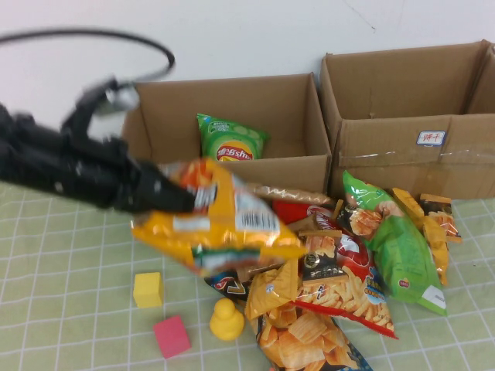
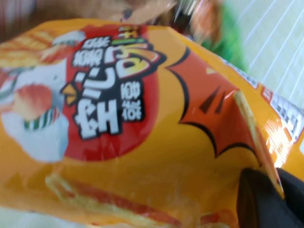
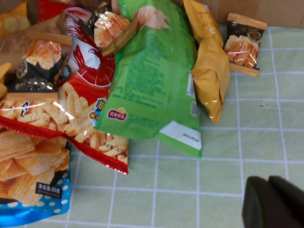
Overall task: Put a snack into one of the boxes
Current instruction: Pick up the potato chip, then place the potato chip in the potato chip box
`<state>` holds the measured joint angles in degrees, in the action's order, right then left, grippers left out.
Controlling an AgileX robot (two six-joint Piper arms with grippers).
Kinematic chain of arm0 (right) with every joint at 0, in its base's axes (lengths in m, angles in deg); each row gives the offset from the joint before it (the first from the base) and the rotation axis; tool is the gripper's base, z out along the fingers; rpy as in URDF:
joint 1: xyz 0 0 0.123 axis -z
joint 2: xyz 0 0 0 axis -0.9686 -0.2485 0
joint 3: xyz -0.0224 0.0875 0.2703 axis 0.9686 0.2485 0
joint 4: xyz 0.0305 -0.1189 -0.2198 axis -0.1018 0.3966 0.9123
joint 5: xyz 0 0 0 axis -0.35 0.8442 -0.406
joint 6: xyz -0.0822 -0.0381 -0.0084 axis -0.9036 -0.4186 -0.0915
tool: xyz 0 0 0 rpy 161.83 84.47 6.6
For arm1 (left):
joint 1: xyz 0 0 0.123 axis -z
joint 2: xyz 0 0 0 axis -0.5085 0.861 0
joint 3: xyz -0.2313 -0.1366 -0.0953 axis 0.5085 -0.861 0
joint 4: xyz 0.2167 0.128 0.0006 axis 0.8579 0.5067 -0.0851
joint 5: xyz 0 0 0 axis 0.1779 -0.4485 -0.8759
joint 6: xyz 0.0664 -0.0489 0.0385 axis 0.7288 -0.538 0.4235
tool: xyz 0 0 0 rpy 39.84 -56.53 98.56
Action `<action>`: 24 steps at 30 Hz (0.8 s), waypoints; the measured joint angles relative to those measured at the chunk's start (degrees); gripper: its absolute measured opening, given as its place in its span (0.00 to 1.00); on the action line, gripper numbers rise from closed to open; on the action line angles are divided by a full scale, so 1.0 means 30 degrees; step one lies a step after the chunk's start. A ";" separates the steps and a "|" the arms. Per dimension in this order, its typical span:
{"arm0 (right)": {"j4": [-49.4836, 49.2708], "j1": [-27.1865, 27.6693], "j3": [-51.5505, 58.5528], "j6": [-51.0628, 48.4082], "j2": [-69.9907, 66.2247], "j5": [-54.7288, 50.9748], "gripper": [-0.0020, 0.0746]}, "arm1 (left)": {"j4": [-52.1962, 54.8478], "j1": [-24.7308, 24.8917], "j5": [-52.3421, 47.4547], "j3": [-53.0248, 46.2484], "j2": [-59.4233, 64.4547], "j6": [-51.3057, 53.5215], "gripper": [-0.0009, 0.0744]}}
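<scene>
Next, my left gripper drops the yellow-orange snack bag inside the cardboard box (image 1: pixel 193 130), against the green chip bag.
My left gripper (image 1: pixel 186 197) is shut on a big yellow-orange snack bag (image 1: pixel 220 224) and holds it in the air, just in front of the left cardboard box (image 1: pixel 294 170). That box holds a green chip bag (image 1: pixel 230 139). In the left wrist view the yellow bag (image 2: pixel 133 142) fills the picture, its edge pinched between the dark fingers (image 2: pixel 254 199). The right cardboard box (image 1: pixel 402 162), with a small white label (image 1: pixel 431 137), stands beside it. My right gripper (image 3: pixel 273 202) is shut and empty, well above the tablecloth beside a long green bag (image 3: pixel 152 80); it does not show in the high view.
A pile of snack bags (image 1: pixel 332 278) lies in front of the boxes. A yellow cube (image 1: pixel 148 289), a pink cube (image 1: pixel 171 335) and a yellow rubber duck (image 1: pixel 227 320) sit on the green checked cloth at the front. A small dark snack pack (image 3: pixel 243 43) lies near the right box.
</scene>
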<state>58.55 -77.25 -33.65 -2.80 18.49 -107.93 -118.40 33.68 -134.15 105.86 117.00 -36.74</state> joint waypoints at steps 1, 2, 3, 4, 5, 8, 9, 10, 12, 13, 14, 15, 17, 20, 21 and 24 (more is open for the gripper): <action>0.0000 0.0000 0.0000 0.0000 0.0000 0.0000 0.02 | -0.0097 0.0000 -0.0092 0.0502 -0.0277 0.0000 0.02; 0.0000 0.0000 0.0000 0.0000 0.0000 0.0000 0.02 | -0.0250 0.0000 -0.0137 0.1048 -0.0449 0.0000 0.02; 0.0000 0.0000 0.0000 0.0000 0.0000 0.0000 0.02 | -0.0441 0.0000 -0.0183 0.1635 -0.0602 0.0024 0.02; 0.0000 0.0000 0.0000 0.0000 0.0000 0.0000 0.02 | -0.0637 0.0000 -0.0183 0.2249 -0.0712 0.0024 0.02; 0.0000 0.0000 0.0000 0.0000 0.0000 0.0000 0.02 | -0.0790 0.0000 -0.0144 0.2763 -0.0792 0.0060 0.02; -0.0035 0.0000 0.0000 0.0000 0.0000 0.0000 0.02 | -0.1076 0.0000 0.1118 0.4346 -0.0832 0.0071 0.02; -0.0072 0.0000 0.0000 0.0000 0.0000 0.0000 0.02 | -0.1169 0.0000 0.1949 0.4739 -0.0832 0.0093 0.02; -0.0109 0.0000 0.0000 0.0000 0.0000 0.0034 0.02 | -0.1219 0.0000 0.2912 0.5022 -0.0832 0.0093 0.02; -0.0161 0.0000 0.0000 0.0000 0.0000 0.0034 0.02 | -0.1339 0.0000 0.4753 0.5331 -0.0739 0.0093 0.02; -0.0161 0.0000 0.0000 0.0000 0.0000 0.0034 0.02 | -0.1433 0.0000 0.5836 0.5381 -0.0586 0.0093 0.01; -0.0186 0.0000 0.0000 0.0000 0.0000 0.0034 0.02 | -0.1577 0.0000 0.6668 0.5419 -0.0425 0.0093 0.01; -0.0186 0.0000 0.0000 0.0000 0.0000 0.0034 0.02 | -0.1797 0.0000 0.7671 0.5432 -0.0136 0.0093 0.01; -0.0186 0.0000 0.0000 0.0000 0.0000 0.0034 0.02 | -0.2368 0.0000 0.9390 0.5441 0.0667 0.0117 0.01; -0.0234 0.0000 0.0000 0.0000 0.0000 0.0034 0.02 | -0.3185 0.0000 1.0818 0.5472 0.2284 0.0255 0.01; -0.0234 0.0000 0.0000 0.0000 0.0000 0.0034 0.02 | -0.3322 0.0000 1.0905 0.5472 0.2764 0.0423 0.01; -0.0327 0.0000 0.0000 0.0000 0.0000 0.0034 0.02 | -0.3494 0.0000 1.0627 0.5472 0.4391 0.1242 0.03</action>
<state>57.57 -77.25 -33.65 -2.80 18.49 -107.83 -128.88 33.68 -102.27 122.27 130.18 -33.02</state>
